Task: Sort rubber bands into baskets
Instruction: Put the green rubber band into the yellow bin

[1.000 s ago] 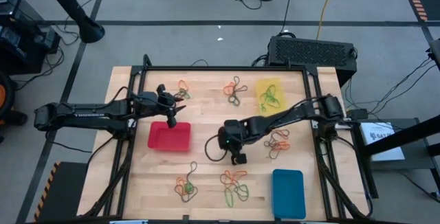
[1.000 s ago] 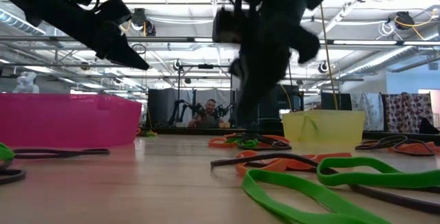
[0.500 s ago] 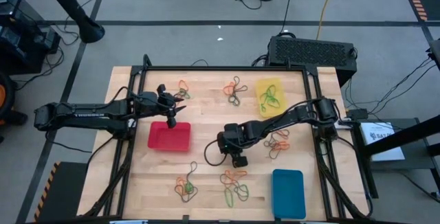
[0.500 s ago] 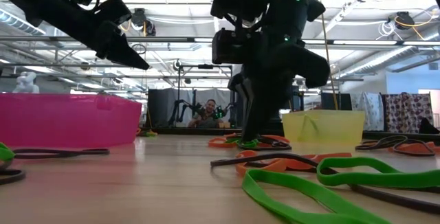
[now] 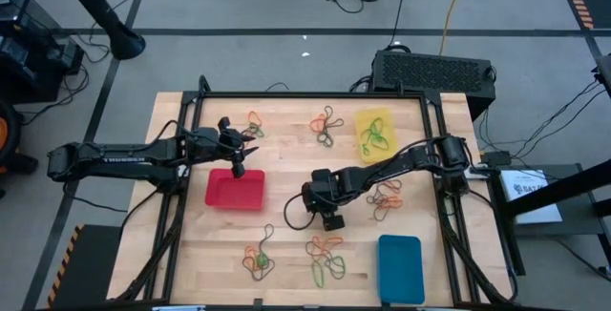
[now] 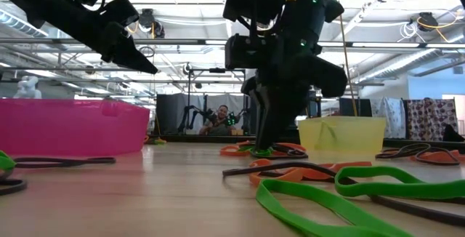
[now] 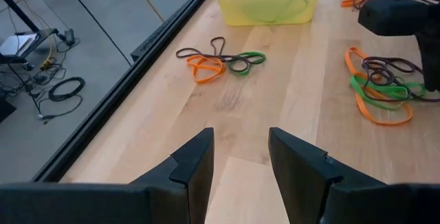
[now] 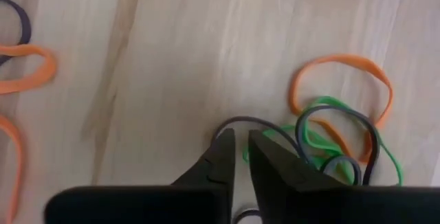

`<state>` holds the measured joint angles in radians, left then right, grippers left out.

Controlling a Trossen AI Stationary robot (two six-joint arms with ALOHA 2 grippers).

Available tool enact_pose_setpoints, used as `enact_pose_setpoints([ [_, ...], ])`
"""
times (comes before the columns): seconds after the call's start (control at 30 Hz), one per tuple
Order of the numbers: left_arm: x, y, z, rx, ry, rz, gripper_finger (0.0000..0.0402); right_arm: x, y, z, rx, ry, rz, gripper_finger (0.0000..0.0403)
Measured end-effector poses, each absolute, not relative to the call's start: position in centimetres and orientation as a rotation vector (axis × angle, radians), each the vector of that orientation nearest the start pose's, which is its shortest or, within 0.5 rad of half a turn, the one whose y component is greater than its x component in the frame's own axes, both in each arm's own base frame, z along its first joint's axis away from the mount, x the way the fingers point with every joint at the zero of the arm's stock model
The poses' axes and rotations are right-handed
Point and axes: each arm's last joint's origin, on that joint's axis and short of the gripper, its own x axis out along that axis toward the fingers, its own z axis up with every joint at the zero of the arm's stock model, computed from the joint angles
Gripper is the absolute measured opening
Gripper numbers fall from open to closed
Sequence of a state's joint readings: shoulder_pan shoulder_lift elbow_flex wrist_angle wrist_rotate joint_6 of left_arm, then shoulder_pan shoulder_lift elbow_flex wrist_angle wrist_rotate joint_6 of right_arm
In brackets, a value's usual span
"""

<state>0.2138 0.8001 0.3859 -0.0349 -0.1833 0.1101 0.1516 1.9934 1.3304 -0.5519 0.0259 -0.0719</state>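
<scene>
The arc of the dark rubber band lies at the fingers of my right gripper, so I need to open them and pinch the green rubber band (image 8: 328,101) next to it for the yellow basket.
Rubber bands in orange, green and dark lie in several small piles on the wooden table. My right gripper (image 5: 331,220) points down at the near edge of the centre pile (image 5: 326,250). Its fingers (image 8: 239,145) stand a narrow gap apart at a dark band's arc (image 8: 242,119), next to tangled green and orange bands (image 8: 337,135). My left gripper (image 5: 239,163) hangs open and empty (image 7: 240,148) above the far edge of the red basket (image 5: 235,192). The yellow basket (image 5: 374,130) holds green bands. The blue basket (image 5: 400,268) stands at the near right. My right gripper's fingertips (image 8: 225,141) come from above, pointing down, one on either side of the dark band's arc, which lies flat on the table. I cannot tell whether they touch the band.
More piles of bands lie at the far left (image 5: 253,123), far middle (image 5: 326,126), right (image 5: 384,196) and near left (image 5: 258,256). A black frame rail (image 5: 315,95) runs round the table. A black box (image 5: 431,69) stands behind the far edge.
My right gripper has come down to the table at the centre pile, shifting slightly toward the near edge, and now stands still there. The bands have stayed where they were.
</scene>
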Motion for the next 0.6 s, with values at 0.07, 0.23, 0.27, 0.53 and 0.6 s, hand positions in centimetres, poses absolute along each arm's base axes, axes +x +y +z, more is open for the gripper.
enact_pose_setpoints([
  [0.07,16.6,4.1,20.7,0.100,0.473,0.365,0.0148,38.8,5.8,15.0,-0.166,1.208,0.149,0.0061],
  [0.23,16.6,4.1,20.7,0.100,0.473,0.365,0.0148,38.7,5.7,14.8,-0.162,1.209,0.143,0.0096],
  [0.27,16.6,4.1,20.7,0.100,0.473,0.365,0.0148,38.6,5.6,14.7,-0.162,1.216,0.140,0.0100],
  [0.53,16.6,4.1,20.7,0.100,0.477,0.366,0.0148,37.9,4.7,13.6,-0.124,1.247,0.111,0.0097],
  [0.6,16.6,4.1,20.7,0.099,0.476,0.366,0.0148,37.9,4.5,13.6,-0.118,1.250,0.109,0.0082],
])
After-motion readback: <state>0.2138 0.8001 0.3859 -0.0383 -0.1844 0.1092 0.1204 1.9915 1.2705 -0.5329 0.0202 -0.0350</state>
